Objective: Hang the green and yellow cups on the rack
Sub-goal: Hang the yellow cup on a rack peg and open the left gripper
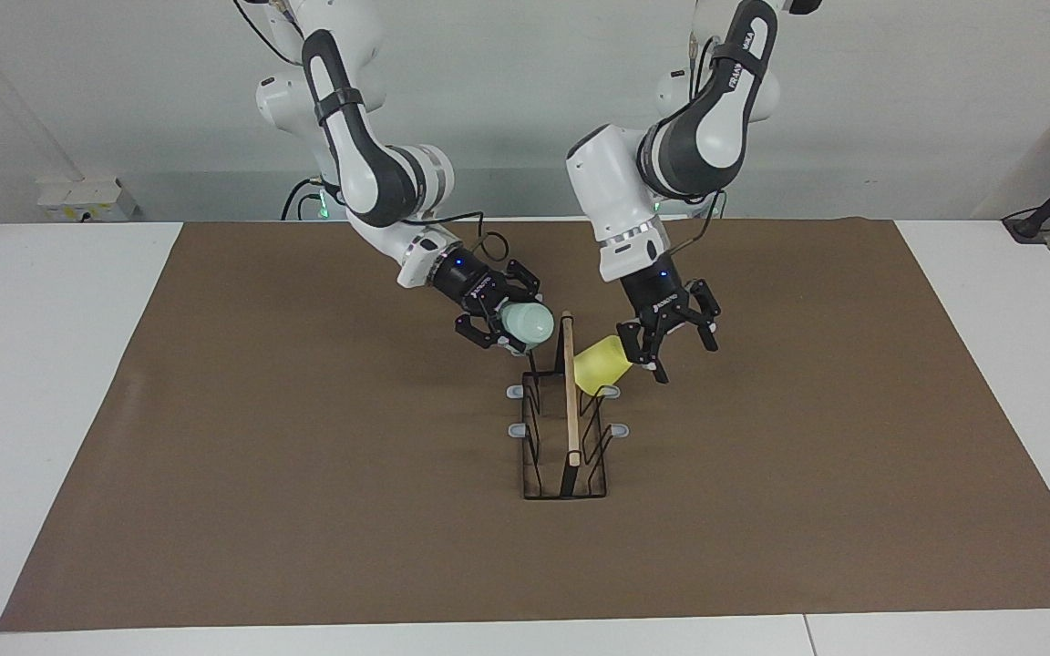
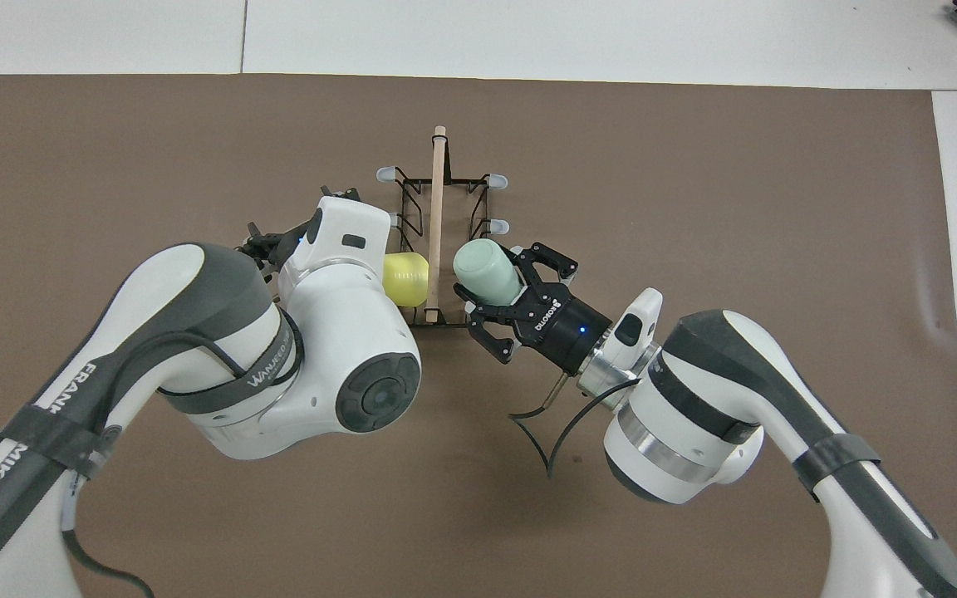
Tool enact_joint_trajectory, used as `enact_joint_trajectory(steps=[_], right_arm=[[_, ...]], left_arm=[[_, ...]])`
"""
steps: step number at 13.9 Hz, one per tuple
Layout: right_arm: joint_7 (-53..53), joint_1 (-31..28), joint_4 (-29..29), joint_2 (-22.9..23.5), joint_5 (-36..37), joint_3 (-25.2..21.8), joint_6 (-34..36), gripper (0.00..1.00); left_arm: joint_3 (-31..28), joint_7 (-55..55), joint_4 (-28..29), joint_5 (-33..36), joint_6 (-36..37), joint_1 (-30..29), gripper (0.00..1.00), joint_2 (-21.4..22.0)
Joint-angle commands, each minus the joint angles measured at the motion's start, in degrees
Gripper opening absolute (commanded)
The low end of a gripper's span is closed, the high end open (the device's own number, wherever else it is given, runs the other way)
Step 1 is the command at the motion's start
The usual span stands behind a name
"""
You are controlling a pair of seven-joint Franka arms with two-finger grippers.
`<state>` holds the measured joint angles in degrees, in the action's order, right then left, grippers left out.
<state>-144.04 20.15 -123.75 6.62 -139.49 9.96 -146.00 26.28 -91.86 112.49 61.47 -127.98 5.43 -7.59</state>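
Note:
My right gripper should release the mint green cup onto the peg across the wooden bar from the yellow cup (image 2: 485, 289). The mint cup is now on its side over the rack.
The black wire rack (image 1: 571, 410) (image 2: 437, 191) with its wooden top bar stands mid-table. A yellow cup (image 1: 600, 364) (image 2: 405, 278) hangs tilted on a prong on the rack's left-arm side, at the end nearer to the robots. My left gripper (image 1: 663, 355) hovers open just beside that cup with nothing between its fingers. In the overhead view the arm's own wrist mostly hides it. My right gripper (image 1: 525, 324) (image 2: 491, 274) is shut on the mint green cup (image 1: 528, 322) (image 2: 485, 271), held on its side over the rack's right-arm side, close to the bar.
A brown mat (image 1: 306, 501) covers most of the white table (image 1: 33, 410). Both arms' wrists crowd the rack's end nearer to the robots. Several grey-tipped prongs (image 1: 620, 429) stick out at the rack's other end.

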Motion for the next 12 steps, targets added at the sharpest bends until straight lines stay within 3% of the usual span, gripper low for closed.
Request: enact_joint_trajectory(steps=[1,5,12], right_arm=[[0.43,0.33,2.63,2.16,-1.92,-0.12,0.28,0.18],[1.39,0.24,6.33,3.05,-1.23,-0.12,-0.69,0.18],[1.05,0.06,5.55,3.76,-0.78,-0.20,-0.69,0.18]], left_arm=[[-4.20,8.94,0.72,-5.02,-4.29,0.54,1.00,1.52],[-8.34,20.73,-0.33,-13.28,-5.88,0.54,1.00,2.76],[-16.77,49.70,-3.41,-34.53,-7.11,0.63,1.00,4.07]])
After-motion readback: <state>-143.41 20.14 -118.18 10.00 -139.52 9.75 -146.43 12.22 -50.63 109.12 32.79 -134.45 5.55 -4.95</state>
